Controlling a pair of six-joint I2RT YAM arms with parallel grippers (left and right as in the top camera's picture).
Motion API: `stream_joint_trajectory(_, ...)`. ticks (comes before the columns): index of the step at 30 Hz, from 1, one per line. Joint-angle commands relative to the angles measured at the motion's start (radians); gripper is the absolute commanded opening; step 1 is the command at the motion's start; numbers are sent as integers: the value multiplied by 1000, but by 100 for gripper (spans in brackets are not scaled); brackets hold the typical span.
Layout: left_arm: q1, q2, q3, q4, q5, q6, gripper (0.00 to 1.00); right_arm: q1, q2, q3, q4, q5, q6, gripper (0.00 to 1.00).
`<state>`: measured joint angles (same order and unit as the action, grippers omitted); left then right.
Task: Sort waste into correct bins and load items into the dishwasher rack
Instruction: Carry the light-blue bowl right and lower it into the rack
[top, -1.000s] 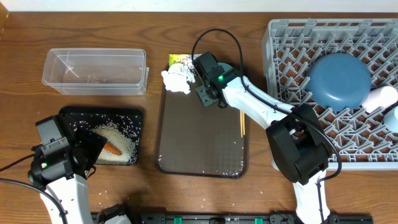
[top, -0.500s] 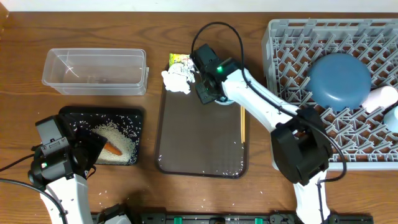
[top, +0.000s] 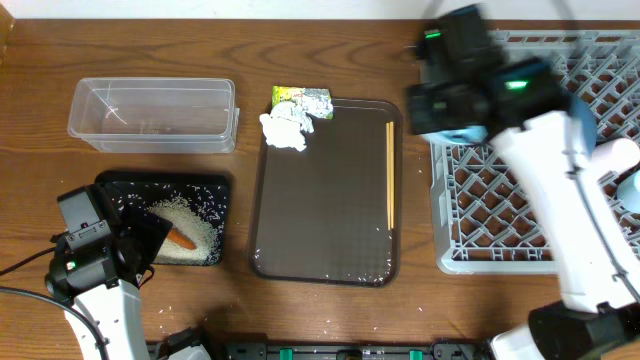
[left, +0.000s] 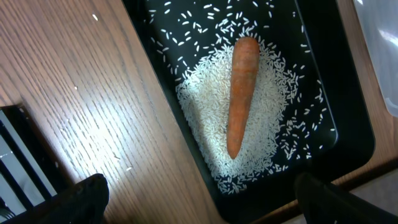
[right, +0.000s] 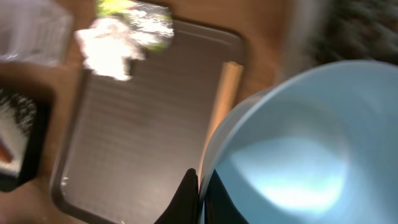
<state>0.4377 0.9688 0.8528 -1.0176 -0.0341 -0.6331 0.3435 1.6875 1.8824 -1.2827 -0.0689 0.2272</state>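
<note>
Next, I set the small light blue bowl in the near half of the grey dishwasher rack (top: 537, 208) with my right gripper.
My right gripper (right: 199, 177) is shut on the rim of the small light blue bowl (right: 298, 143), one finger inside and one outside. In the overhead view that bowl (top: 463, 133) hangs blurred at the far-left corner of the grey dishwasher rack (top: 500, 230). The chopsticks (top: 390, 188) lie on the brown tray (top: 325, 220). A crumpled tissue (top: 284, 130) and the yellow-green wrapper (top: 302, 100) sit at the tray's far edge. My left gripper (left: 202, 199) stands open over the near edge of the black tray (left: 348, 134), which holds rice (left: 267, 99) and the carrot (left: 241, 93).
A clear tub (top: 152, 113) stands at the back left. A white cup (top: 615, 158) and a light blue cup (top: 632, 190) rest in the rack at the right edge. My right arm covers much of the rack's middle. A few rice grains lie on the table near the black tray.
My right arm has swung up and to the right, from the brown tray's far end to the rack's left corner, with the light blue bowl in its shut jaws. The left arm has not moved.
</note>
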Motion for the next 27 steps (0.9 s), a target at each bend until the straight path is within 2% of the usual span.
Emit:
stream_joint_trajectory(1,7,-1,-2,-2,-19,-16,98,-155,-38,-1,-75,-136,-22,1)
stream_joint_trajectory(8,7,-1,-2,-3,-19,-16,98,-463,-103,-77,-208,-488,-187,1)
stream_joint_trajectory(16,7,-1,-2,-3,-19,-16,98,-723,-145,-351,-217,-903,-447,1)
stream_joint_trajectory(21,7,-1,-2,-3,-19,-16,98,-844,-145,-526,-192,-1038,-571,1)
stream_joint_trajectory(27,7,-1,-2,-3,-19,-16,98,-973,-145,-678,-94,-1065,-603,1)
